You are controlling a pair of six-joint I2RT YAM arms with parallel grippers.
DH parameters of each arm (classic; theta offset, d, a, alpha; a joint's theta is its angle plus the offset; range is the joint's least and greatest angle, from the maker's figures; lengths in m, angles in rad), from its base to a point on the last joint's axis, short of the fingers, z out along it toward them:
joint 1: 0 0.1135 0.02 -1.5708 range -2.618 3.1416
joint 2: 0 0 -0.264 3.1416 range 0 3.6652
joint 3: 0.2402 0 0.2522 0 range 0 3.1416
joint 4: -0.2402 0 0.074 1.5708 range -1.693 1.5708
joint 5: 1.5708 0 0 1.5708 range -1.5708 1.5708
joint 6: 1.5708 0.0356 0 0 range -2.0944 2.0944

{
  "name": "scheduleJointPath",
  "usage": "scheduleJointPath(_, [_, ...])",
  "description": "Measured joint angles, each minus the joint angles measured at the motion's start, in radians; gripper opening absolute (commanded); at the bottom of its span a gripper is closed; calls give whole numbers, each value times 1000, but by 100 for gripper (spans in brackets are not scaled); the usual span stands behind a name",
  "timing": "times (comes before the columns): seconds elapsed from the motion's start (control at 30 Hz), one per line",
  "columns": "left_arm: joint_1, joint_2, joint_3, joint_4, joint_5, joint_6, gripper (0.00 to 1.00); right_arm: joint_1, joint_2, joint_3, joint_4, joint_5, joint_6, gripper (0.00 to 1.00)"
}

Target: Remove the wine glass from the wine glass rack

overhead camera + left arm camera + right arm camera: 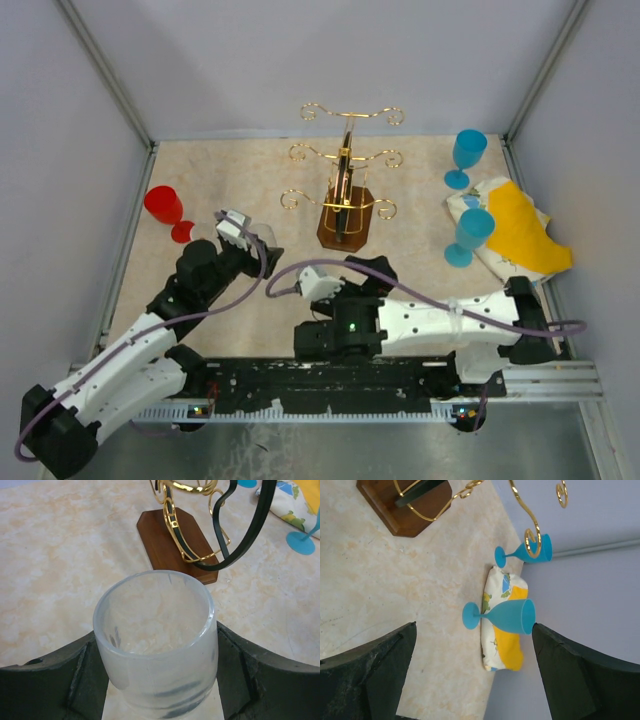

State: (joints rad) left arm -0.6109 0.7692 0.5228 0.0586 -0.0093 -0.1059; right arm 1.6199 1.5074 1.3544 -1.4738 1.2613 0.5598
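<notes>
The robot's left gripper needs to release the frosted wine glass on the table (266, 268) between the red glass and the rack base. The frosted glass is now held low over the table.
A frosted clear wine glass (152, 605) sits between the dark fingers of my left gripper (155, 647), which press on both sides of its bowl. From above, that gripper (255, 245) holds the glass low over the table, left of the wine glass rack (345, 165). The rack is a gold wire stand on a dark brown base (345, 225), and no glass hangs on its hooks in these views. My right gripper (370, 268) stands open in front of the rack base. In its wrist view the gripper (474, 647) has nothing between its fingers.
A red glass (163, 205) stands at the left. Two blue glasses (468, 150) (475, 230) stand at the right beside a yellow and white cloth (520, 235). Grey walls close in the table. A purple cable (290, 268) runs along each arm.
</notes>
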Motion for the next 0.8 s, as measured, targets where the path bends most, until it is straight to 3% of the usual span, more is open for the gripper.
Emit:
scheduleJointPath(0.17, [-1,25,-85,104,-51,-35,66,-105,-75,83,-3,-31,22,96])
scheduleJointPath(0.4, [-18,127,-187,299,-197,-47,70,-150,-185,146,8,-50,39,97])
scheduleJointPath(0.8, [-72,284,-247,667,-417,86,74,-235,-265,145,63,-89,22,97])
